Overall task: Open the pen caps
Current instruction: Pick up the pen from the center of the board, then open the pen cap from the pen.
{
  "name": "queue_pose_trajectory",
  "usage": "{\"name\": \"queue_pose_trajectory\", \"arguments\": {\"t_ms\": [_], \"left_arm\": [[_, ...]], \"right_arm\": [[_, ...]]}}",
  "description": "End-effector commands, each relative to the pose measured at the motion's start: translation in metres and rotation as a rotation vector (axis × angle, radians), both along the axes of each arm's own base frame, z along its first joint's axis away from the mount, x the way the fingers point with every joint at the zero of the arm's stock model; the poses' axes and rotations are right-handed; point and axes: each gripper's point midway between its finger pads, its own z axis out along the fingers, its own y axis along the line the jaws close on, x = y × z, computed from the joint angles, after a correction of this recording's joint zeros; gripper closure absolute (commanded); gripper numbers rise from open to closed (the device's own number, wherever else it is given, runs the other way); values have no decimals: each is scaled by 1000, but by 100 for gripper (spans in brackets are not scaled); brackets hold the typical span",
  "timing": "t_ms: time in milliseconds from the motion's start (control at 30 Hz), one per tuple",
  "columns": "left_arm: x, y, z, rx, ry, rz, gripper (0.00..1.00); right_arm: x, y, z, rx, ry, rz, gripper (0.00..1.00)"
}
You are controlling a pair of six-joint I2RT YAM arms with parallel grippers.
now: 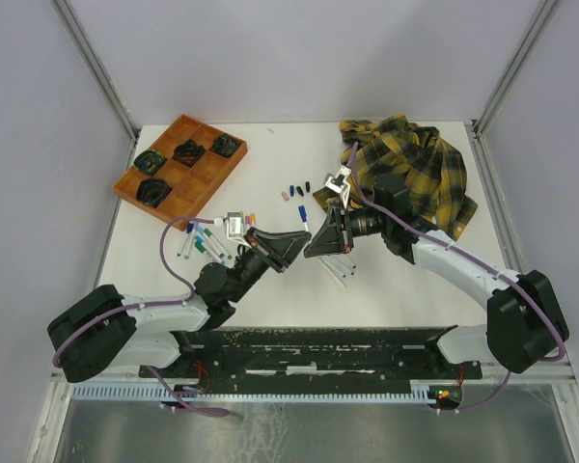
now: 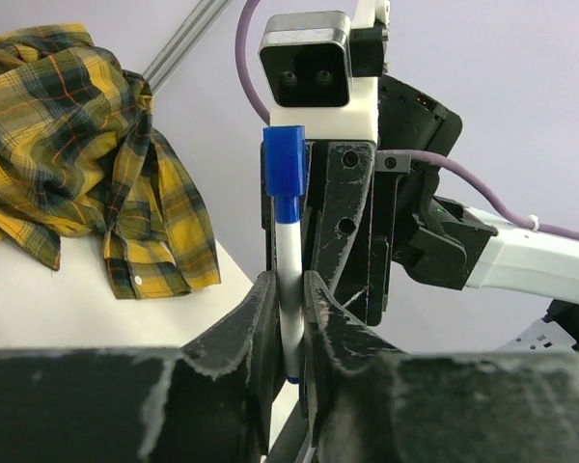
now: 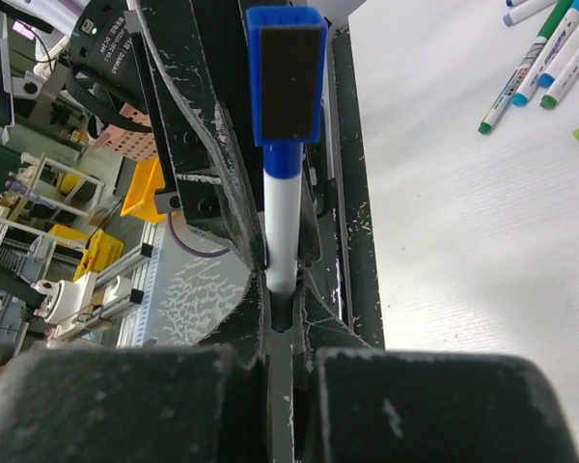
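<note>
I have both grippers on the pen's white body, below its blue block end, so next I open my left gripper and take that blue block end (image 1: 302,212) to pull it off.
A white marker (image 3: 282,207) with a blue block end (image 3: 286,72) hangs between my two grippers above the table's middle. My left gripper (image 2: 289,289) is shut on its white barrel (image 2: 289,260). My right gripper (image 3: 282,299) is shut on the white barrel (image 3: 282,314) at the marker's other end. From above, the left gripper (image 1: 297,238) and the right gripper (image 1: 314,246) meet tip to tip. Several loose pen caps (image 1: 297,189) lie on the table behind them.
More markers (image 1: 203,237) lie left of the grippers, and a few white barrels (image 1: 343,266) under the right arm. An orange compartment tray (image 1: 205,170) holding black items stands at the back left. A yellow plaid shirt (image 1: 415,164) is heaped at the back right.
</note>
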Motion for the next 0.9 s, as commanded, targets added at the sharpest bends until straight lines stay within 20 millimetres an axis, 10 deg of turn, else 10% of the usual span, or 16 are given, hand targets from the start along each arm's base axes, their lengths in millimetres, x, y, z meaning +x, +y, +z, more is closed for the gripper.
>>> {"name": "queue_pose_trajectory", "arguments": {"t_ms": [0,333,700,867], "left_arm": [[3,8,19,-10,-52,56,69],[17,33,29,74,-2,83,28],[17,9,48,101,-27,-154,32],[23,1,48,118,-23,-172,58]], "right_arm": [[4,2,15,10,-68,8,100],[-3,-3,11,-26,-98,50,100],[-6,-5,7,-47,-108,84,100],[-9,-6,4,-58,-102,106,100]]}}
